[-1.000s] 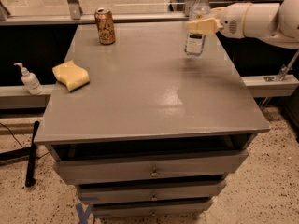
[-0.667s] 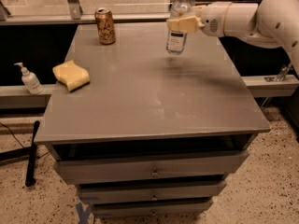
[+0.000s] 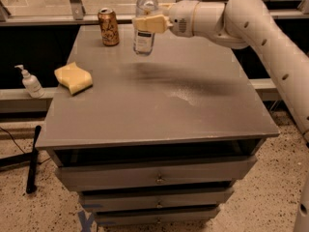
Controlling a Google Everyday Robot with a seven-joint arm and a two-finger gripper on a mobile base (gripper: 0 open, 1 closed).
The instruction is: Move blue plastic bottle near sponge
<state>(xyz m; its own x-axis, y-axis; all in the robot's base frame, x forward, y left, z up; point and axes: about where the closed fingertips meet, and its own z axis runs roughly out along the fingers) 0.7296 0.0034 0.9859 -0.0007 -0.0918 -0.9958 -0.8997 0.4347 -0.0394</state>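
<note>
My gripper is going to let go of the plastic bottle, putting it down beside the sponge, straight in front of the drink can (image 3: 105, 78).
The plastic bottle (image 3: 145, 36) is clear with a white cap and a white label. My gripper (image 3: 146, 22) is shut on its middle and holds it upright, lifted above the back of the grey tabletop (image 3: 159, 100). The white arm reaches in from the right. The sponge (image 3: 73, 78) is pale yellow with wavy edges and lies flat near the table's left edge, well to the left and in front of the bottle.
A gold-brown drink can (image 3: 108, 27) stands at the back left of the table, just left of the bottle. A small white pump dispenser (image 3: 30, 82) stands on a ledge beyond the left edge. Drawers lie below the tabletop.
My gripper has carried the bottle leftward across the back of the table, from the back right toward the can. The sponge and can have not moved.
</note>
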